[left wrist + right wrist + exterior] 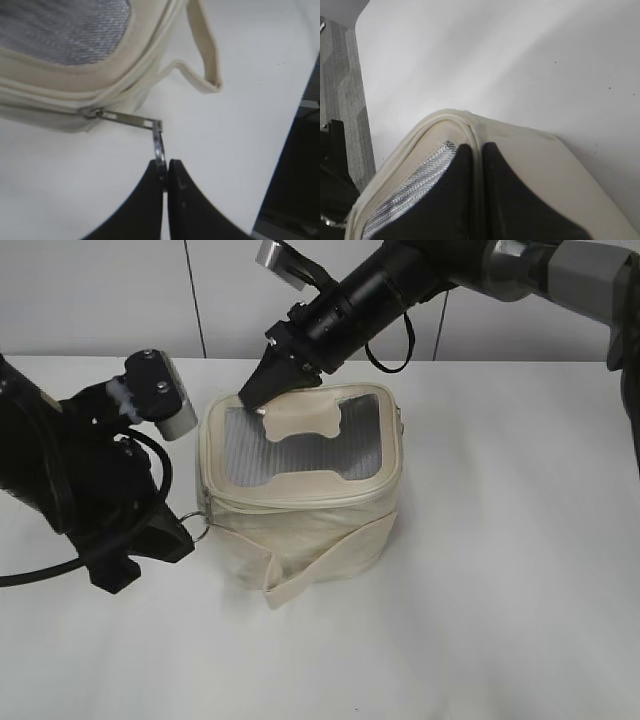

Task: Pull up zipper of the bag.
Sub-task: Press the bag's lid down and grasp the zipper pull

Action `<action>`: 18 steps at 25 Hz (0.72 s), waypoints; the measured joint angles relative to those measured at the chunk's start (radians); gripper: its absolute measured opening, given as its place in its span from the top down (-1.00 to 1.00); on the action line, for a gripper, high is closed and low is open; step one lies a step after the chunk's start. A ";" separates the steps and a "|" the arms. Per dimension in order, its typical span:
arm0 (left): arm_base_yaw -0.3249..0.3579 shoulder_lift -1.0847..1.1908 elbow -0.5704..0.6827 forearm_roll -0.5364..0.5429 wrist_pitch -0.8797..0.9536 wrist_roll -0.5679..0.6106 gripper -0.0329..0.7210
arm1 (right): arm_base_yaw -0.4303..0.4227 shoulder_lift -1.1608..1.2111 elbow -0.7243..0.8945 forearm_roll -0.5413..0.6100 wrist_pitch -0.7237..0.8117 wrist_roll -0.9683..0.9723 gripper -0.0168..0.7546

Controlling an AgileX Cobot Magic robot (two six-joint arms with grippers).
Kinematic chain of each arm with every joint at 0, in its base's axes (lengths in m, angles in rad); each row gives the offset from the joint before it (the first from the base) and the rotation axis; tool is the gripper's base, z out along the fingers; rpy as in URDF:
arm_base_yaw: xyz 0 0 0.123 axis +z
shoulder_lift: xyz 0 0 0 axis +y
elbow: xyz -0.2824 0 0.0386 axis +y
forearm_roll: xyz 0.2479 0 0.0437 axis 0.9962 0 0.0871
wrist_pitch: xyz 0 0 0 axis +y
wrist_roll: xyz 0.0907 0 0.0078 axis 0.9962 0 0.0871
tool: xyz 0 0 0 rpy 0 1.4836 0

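Note:
Next, my left gripper releases the ring pull at the middle of the bag's front [294,529] [175,30], just below the lid rim.
The cream bag [310,525] stands mid-table, its grey mesh lid [300,445] up and a wide cream strap round its body. Its zipper track [300,498] runs round the lid rim. A silver slider [95,112] sits at the bag's left corner, its ring pull [159,145] stretched out sideways. My left gripper [165,167] is shut on that ring pull; it also shows in the exterior view [185,530]. My right gripper [477,150] is shut on the lid's rim [470,125] at the back left corner, also seen in the exterior view [255,395].
The white table [500,590] spreads round the bag. The strap's loose end [280,592] lies at the bag's front. The table's edge and dark floor [345,100] show at the left of the right wrist view.

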 joint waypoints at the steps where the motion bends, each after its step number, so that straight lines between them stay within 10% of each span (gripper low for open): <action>1: -0.009 0.000 0.000 0.001 0.007 -0.010 0.94 | 0.000 0.000 0.000 0.000 -0.002 0.011 0.85; 8: -0.036 -0.001 0.000 0.004 0.009 -0.037 0.94 | 0.000 0.000 0.000 -0.002 -0.005 0.064 0.85; 18: -0.301 0.027 0.007 -0.038 -0.354 -0.036 0.94 | -0.001 0.000 0.000 -0.011 -0.025 0.118 0.85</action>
